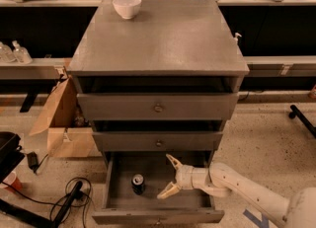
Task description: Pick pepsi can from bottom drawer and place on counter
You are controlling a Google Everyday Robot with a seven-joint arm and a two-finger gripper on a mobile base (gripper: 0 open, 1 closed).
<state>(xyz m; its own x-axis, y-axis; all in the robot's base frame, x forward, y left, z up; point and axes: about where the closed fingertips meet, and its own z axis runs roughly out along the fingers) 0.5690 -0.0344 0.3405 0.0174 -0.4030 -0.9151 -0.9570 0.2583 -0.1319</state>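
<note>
I will next move my gripper to the pepsi can's upper body [138,185], just below its silver top, and close it there.
The pepsi can [138,183] stands upright in the open bottom drawer [158,203], left of the middle, its silver top showing. My gripper [169,176] is inside the drawer to the right of the can, a little apart from it. Its two pale fingers are spread wide open and empty, pointing left toward the can. The white arm comes in from the lower right. The grey counter [163,34] tops the cabinet above.
A white bowl [127,6] sits at the counter's back left. The two upper drawers [158,107] are slightly pulled out above the gripper. A cardboard box [61,118] stands left of the cabinet, with cables [64,200] on the floor.
</note>
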